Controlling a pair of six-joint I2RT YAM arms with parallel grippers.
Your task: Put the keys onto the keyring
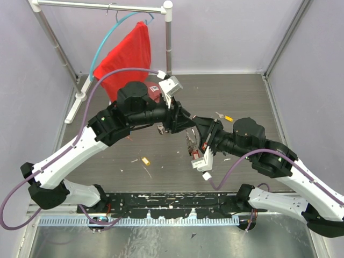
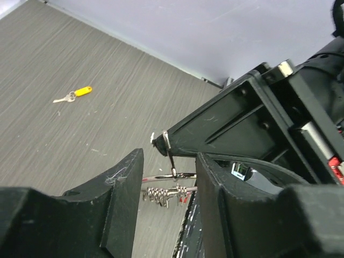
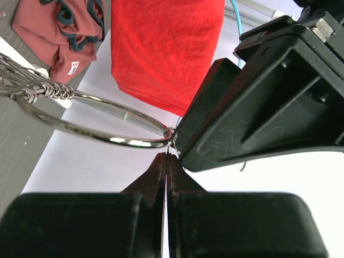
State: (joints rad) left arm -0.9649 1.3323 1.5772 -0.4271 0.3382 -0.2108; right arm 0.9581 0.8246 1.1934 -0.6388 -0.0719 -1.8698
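Note:
My right gripper is pinching the end of the keyring, which must be free for the key with the yellow tag, so my left gripper will take the keyring (image 2: pixel 172 163) just below that end.
My left gripper (image 1: pixel 181 124) and right gripper (image 1: pixel 194 133) meet above the table's middle. The left gripper (image 2: pixel 169 180) is open around the thin silver keyring (image 2: pixel 161 176), which spans the gap between its fingers (image 2: pixel 121 188). A wire coil with keys (image 2: pixel 158 194) hangs on the ring. In the right wrist view the keyring (image 3: pixel 102 137) reaches the left finger (image 3: pixel 258 97). The right gripper (image 3: pixel 167 157) is shut on the thin end of the silver keyring. A key with a yellow tag (image 1: pixel 228 117) lies at the right, also in the left wrist view (image 2: pixel 80 92). Another yellow tag (image 1: pixel 145 160) lies nearer.
A red cloth (image 1: pixel 131 51) hangs on a teal hanger (image 1: pixel 105 43) from a white rack (image 1: pixel 102 6) at the back left. A maroon garment (image 3: pixel 59 27) lies under it. A black slotted strip (image 1: pixel 172 201) runs along the near edge. Small scraps dot the grey table (image 1: pixel 242 91).

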